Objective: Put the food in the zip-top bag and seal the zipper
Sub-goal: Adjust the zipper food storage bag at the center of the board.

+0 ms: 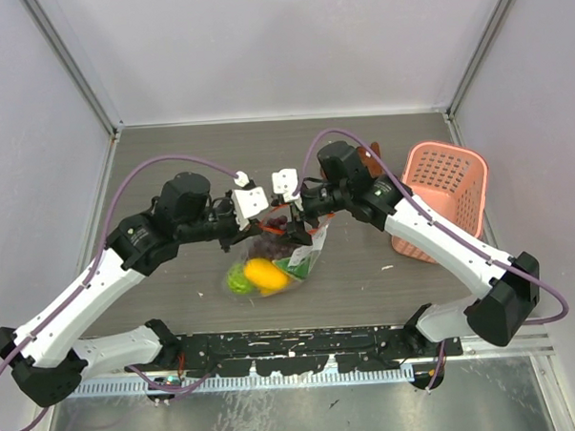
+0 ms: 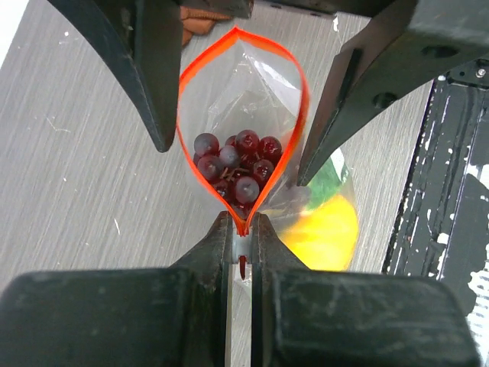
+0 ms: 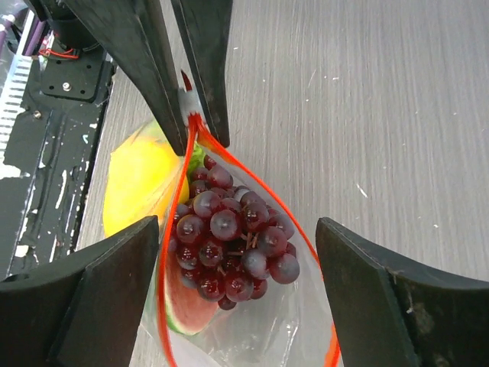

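My left gripper should open its fingers, which cover the zipper's white slider, and pinch the zipper's end (image 3: 186, 80) behind it, so that the slider is left for my right gripper.
The clear zip-top bag (image 1: 299, 258) hangs between my two grippers over the table. Its orange-red zipper (image 2: 294, 84) gapes open in a leaf shape. My left gripper (image 2: 241, 223) is shut on one end of the zipper and also shows in the top view (image 1: 253, 215). My right gripper (image 3: 237, 229) is open, its fingers (image 3: 114, 283) astride the bag's mouth without pinching it; in the top view it is here (image 1: 292, 210). The purple grape bunch (image 3: 229, 237) and red-pink slice (image 3: 183, 306) lie inside. The yellow-orange fruit (image 1: 262, 273) and lime-green ball (image 1: 238, 280) show through the plastic lower down.
A pink lattice basket (image 1: 446, 197) stands at the right, beside my right arm. A brown cloth (image 1: 368, 158) lies behind the right wrist. Grey walls close the table's back and sides. The black base rail (image 1: 293, 349) runs along the near edge.
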